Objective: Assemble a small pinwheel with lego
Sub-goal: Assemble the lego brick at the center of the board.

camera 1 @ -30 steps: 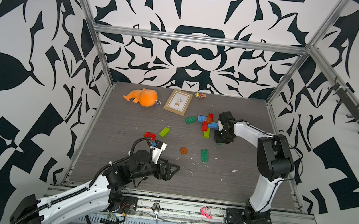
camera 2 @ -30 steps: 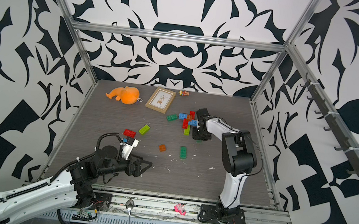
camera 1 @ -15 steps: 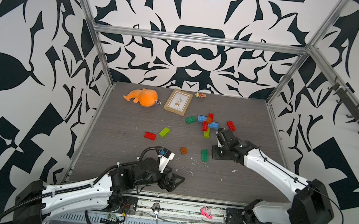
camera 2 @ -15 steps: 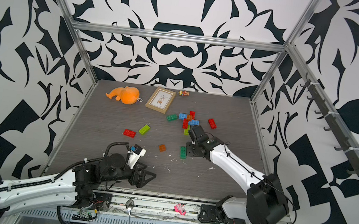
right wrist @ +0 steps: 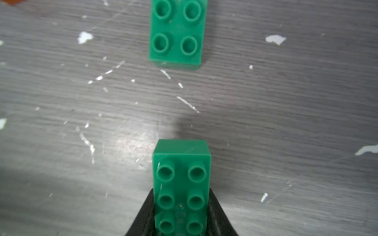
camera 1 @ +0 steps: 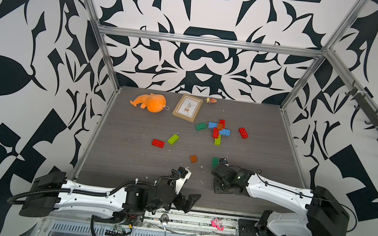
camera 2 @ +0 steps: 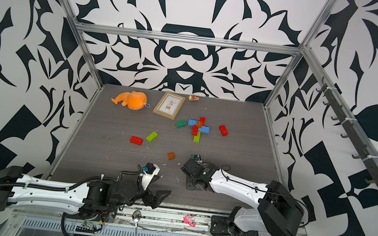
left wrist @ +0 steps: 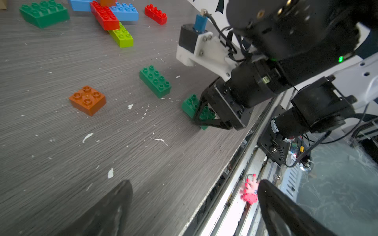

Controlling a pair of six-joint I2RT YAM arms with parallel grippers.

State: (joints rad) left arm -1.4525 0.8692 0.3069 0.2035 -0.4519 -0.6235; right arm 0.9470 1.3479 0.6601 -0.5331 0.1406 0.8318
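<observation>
I will release the dark green brick in my right gripper, now held just above the table, so that it rests against the near end of the dark green brick (camera 1: 216, 175) (right wrist: 177, 122) just beyond.
My right gripper (right wrist: 181, 214) is shut on a dark green lego brick (right wrist: 181, 183), held just above the table near the front; the left wrist view shows that gripper (left wrist: 201, 117) and its brick (left wrist: 191, 104) from the side. A second dark green brick (camera 1: 215, 162) lies just beyond it. Farther back, blue, red, lime and orange-brown bricks form a joined cluster (camera 1: 218, 130). Loose around it lie a dark green brick (camera 1: 200, 126), two red bricks (camera 1: 243, 133) (camera 1: 158, 143), a lime one (camera 1: 173, 139) and an orange-brown square (camera 1: 193, 158). My left gripper (camera 1: 191, 201) hangs open and empty over the table's front edge.
An orange plush toy (camera 1: 152, 102), a picture frame (camera 1: 187, 108) and a small figure (camera 1: 210, 100) lie along the back. A pink toy (camera 1: 217, 224) sits on the front rail. Patterned walls and metal posts close in three sides.
My right gripper has swung from the brick cluster at the back to the front of the table. The left arm has drawn back to the front edge, still open.
</observation>
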